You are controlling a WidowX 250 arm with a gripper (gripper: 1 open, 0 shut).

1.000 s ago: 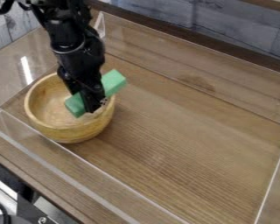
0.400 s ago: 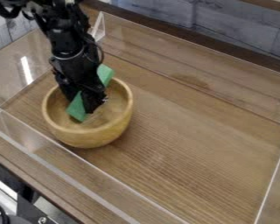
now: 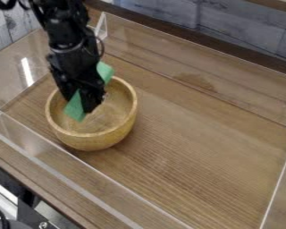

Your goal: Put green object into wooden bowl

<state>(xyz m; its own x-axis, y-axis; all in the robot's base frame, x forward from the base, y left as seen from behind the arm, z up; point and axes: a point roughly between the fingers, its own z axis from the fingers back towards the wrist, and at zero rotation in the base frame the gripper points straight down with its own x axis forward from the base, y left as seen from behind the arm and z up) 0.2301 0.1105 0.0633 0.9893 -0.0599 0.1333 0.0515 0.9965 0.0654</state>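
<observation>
Next, my gripper lets go of the green object, so that it comes to lie down on the bottom of the wooden bowl [image 3: 83, 105].
The wooden bowl [image 3: 96, 125] sits on the table at the left, round and light tan. My black gripper [image 3: 82, 97] points straight down into its hollow and is shut on the green object [image 3: 79, 108]. The green block stands tilted on end between the fingers, its lower end inside the bowl and its upper corner [image 3: 105, 72] poking out behind the gripper. Whether the block touches the bowl's floor I cannot tell.
A clear plastic wall [image 3: 170, 192] runs along the front edge of the wooden table [image 3: 206, 125], with another clear panel along the back. A tiled wall stands behind.
The bowl has slid a little to the right on the table. The gripper has rolled about its own axis, turning the green block with it, and stays over the bowl.
</observation>
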